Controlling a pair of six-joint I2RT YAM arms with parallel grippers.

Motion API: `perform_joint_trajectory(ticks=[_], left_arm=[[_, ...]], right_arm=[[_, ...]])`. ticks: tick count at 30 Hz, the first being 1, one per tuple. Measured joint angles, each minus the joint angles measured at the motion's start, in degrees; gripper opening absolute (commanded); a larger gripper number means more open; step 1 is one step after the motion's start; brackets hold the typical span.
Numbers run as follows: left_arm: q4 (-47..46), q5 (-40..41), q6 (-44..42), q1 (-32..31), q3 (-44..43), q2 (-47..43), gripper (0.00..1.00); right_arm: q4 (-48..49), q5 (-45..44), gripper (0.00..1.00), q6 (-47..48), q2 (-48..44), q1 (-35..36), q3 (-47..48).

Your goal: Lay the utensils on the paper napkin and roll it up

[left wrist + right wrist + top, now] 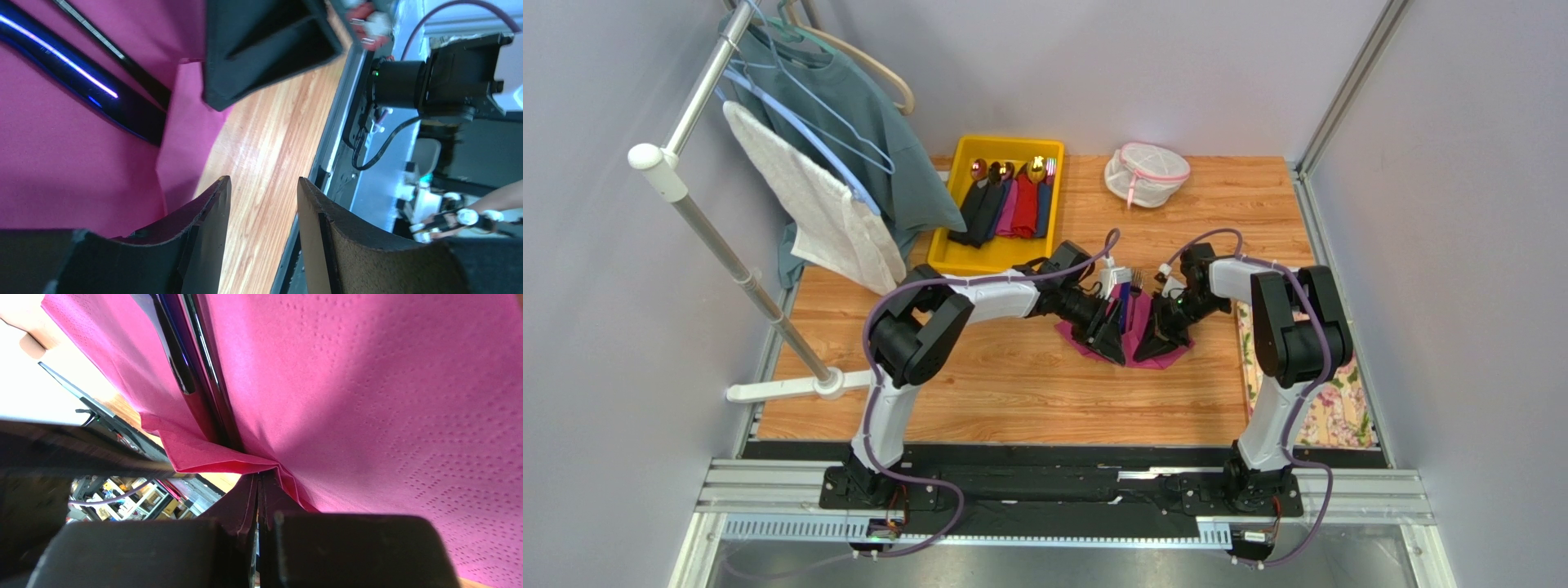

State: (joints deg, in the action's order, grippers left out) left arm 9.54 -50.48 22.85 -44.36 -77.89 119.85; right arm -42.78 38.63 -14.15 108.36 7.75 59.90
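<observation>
My open left gripper is crowding my right gripper beside the utensils, so it should move over and pinch the folded edge farther from the utensils [1092,355].
The magenta paper napkin [1082,341] lies on the wooden table between my two grippers. Dark blue-black utensils [1125,314] lie on it. In the left wrist view the utensils [80,79] cross the napkin [61,171], whose near edge is folded up. My left gripper [264,190] is open and empty at that edge, with bare wood between its fingers. In the right wrist view my right gripper [261,481] is shut on a folded edge of the napkin [380,404], beside the utensils [184,355]. From above the left gripper [1116,349] and right gripper [1151,347] nearly touch.
A yellow tray [1014,145] holding sleeved cutlery stands at the back. A white mesh pouch [1145,173] lies at the back right. A floral cloth [1339,410] lies at the right edge. A clothes rack with garments [830,159] stands on the left.
</observation>
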Motion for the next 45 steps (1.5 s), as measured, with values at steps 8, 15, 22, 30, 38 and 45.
perform_joint_trajectory(ticks=[8, 15, 22, 30, 38, 45], left_arm=[[-2.1, -1.2, 5.7, 0.8, -0.3, 4.2, 0.53], [-4.9, -2.2, 8.4, 2.7, 0.8, 4.2, 0.53], [-4.8, -2.3, 9.0, 3.8, 1.9, 4.2, 0.53], [-2.4, -1.4, 8.0, 3.9, 1.9, 4.2, 0.44], [-0.5, -0.1, 7.8, 4.3, 1.9, 4.4, 0.33], [-0.3, 0.1, 7.8, 4.5, 1.9, 4.7, 0.14]], right_arm=[[-0.2, -0.3, 0.01, 0.0, 0.0, 0.0, 0.2], [-0.3, -0.8, 0.01, 0.0, 0.0, 0.0, 0.5], [-0.4, -0.9, 0.01, 0.0, 0.1, 0.0, 0.7], [-0.9, -1.6, 0.1, 0.2, 0.2, 0.1, 1.6], [-0.6, -1.0, 0.25, 1.2, -4.2, 0.0, 2.5], [-0.6, 3.8, 0.13, 2.0, -11.1, 0.1, 2.7]])
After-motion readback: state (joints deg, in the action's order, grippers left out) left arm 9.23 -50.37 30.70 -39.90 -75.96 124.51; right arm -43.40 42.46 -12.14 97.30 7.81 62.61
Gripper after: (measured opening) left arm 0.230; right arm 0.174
